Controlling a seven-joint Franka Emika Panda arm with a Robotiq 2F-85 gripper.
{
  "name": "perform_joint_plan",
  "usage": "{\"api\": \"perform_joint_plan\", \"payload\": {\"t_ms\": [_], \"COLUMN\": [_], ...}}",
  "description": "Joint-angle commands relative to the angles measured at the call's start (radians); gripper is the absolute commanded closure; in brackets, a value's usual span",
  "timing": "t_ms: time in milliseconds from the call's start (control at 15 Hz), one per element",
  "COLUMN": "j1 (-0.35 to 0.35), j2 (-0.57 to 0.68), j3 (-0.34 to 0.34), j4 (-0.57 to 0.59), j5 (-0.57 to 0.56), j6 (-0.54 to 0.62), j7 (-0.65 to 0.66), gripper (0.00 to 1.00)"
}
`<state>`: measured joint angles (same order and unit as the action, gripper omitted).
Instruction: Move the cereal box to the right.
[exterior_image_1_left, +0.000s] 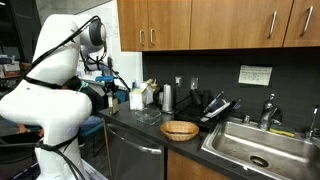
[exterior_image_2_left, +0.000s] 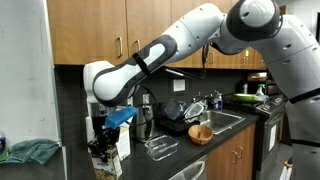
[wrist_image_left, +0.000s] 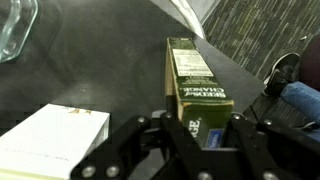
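Observation:
The robot's gripper will release the cereal box on the dark counter (exterior_image_1_left: 127, 112) (wrist_image_left: 114, 42) beside the glass dish. The box now stands at the counter's end.
The cereal box (wrist_image_left: 195, 90) has an olive-brown printed face and a pale yellow side. It is held in the air at the end of the dark counter (wrist_image_left: 110, 70), near its edge, between the black fingers of my gripper (wrist_image_left: 198, 135). Both fingers rest against its sides, so the gripper is shut on it. In an exterior view the gripper (exterior_image_2_left: 103, 148) hangs low over the counter's end with the box (exterior_image_2_left: 113, 161) under it. In an exterior view the box shows below the gripper (exterior_image_1_left: 109, 96).
A white box (wrist_image_left: 55, 140) lies close beside the gripper. A glass dish (wrist_image_left: 15, 30) (exterior_image_2_left: 160, 147), a steel kettle (exterior_image_1_left: 150, 93), a wicker basket and a sink (exterior_image_1_left: 262, 150) follow along the counter. Carpet and someone's shoe (wrist_image_left: 285, 70) lie past the edge.

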<state>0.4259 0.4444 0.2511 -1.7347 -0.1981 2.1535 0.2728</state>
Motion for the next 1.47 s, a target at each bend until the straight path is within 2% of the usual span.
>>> {"api": "perform_joint_plan", "payload": {"t_ms": [0,733,1400], "j1": [0.007,-0.006,-0.046], "j2": [-0.117,-0.191,-0.201], "j3": [-0.029,-0.086,-0.115], "j4": [-0.150,-0.274,-0.296], "j5": [0.004,-0.030,-0.043], "j6": [0.064,0.128,0.135], "j7": [0.103,0.343,0.400], "gripper": [0.88,0.88,0.88]}}
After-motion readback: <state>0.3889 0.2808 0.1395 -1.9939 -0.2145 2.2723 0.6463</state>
